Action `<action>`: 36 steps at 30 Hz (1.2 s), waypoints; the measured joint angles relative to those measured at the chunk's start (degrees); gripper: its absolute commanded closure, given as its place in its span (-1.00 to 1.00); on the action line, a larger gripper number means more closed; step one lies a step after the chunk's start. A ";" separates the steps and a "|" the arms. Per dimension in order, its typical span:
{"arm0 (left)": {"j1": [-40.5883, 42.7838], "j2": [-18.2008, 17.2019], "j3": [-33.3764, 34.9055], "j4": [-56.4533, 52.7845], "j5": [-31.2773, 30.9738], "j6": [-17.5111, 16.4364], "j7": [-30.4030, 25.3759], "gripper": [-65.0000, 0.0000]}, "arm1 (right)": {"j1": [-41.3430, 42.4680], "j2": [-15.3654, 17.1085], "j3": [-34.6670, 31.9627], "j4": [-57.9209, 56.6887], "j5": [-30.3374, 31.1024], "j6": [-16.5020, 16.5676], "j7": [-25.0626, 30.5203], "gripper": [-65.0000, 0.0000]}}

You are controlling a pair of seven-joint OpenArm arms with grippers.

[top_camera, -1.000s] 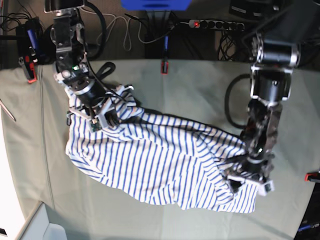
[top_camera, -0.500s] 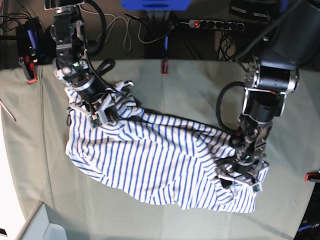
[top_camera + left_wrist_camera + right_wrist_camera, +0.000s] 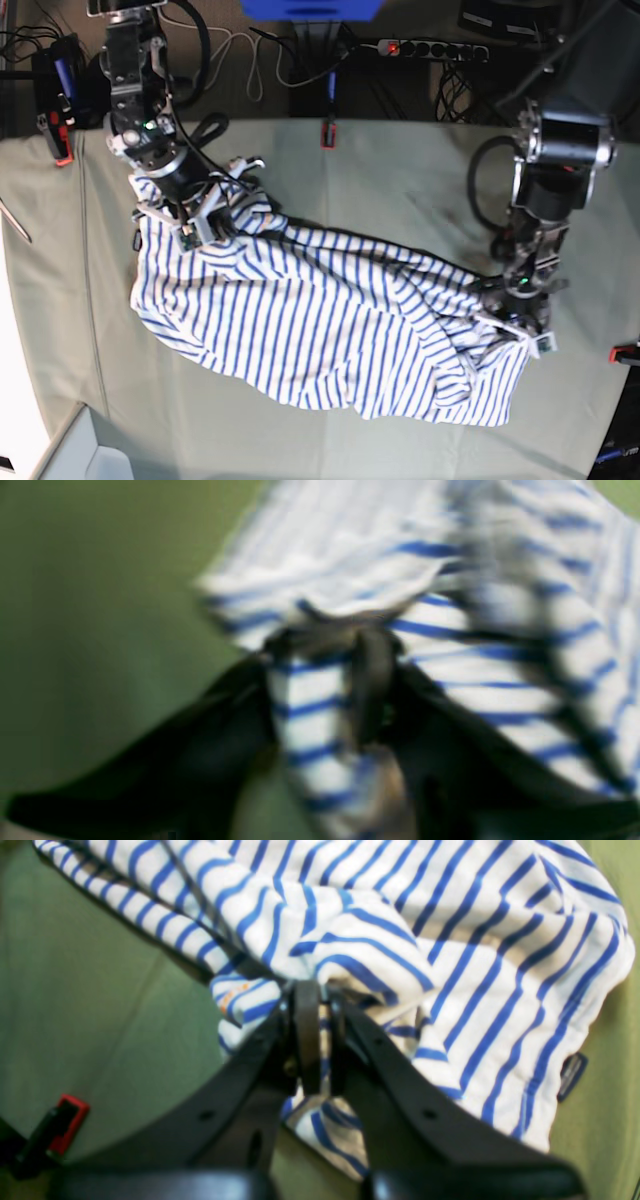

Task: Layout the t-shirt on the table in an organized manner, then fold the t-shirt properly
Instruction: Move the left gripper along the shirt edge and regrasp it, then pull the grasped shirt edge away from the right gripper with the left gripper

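Note:
My left gripper is already open and straddles a narrow piece of cloth at the t-shirt's bunched end, so it should next pinch the t-shirt's edge [image 3: 243,618] and draw the cloth away from my right gripper.
The white t-shirt [image 3: 320,320] with blue stripes lies crumpled and stretched slantwise across the grey-green table [image 3: 400,180]. At its upper left end, my right gripper [image 3: 205,225] is shut on a bunched fold; the right wrist view shows the pads [image 3: 307,1030] pressed together on striped cloth [image 3: 450,940], with a small dark tag [image 3: 572,1075] at the shirt's edge. At the lower right end, my left gripper [image 3: 515,325] sits on the shirt. The blurred left wrist view shows its fingers [image 3: 370,690] apart, on either side of a strip of striped cloth [image 3: 350,565].
Red-and-black clamps sit at the table's edges: far left [image 3: 62,140], back middle [image 3: 328,132] and right [image 3: 625,352]. One clamp [image 3: 65,1115] shows in the right wrist view. A power strip [image 3: 430,47] and cables lie behind the table. A white box corner [image 3: 80,450] is at front left.
My left gripper is open at the shirt's right end and has moved right and toward the back, with cloth between its fingers. My right gripper shifted slightly up-left, still holding its fold.

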 measured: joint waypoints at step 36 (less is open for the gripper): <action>4.09 1.01 -0.15 0.87 -0.24 -0.20 -2.99 0.76 | -0.20 -0.28 -0.11 0.00 0.00 0.04 -0.07 1.00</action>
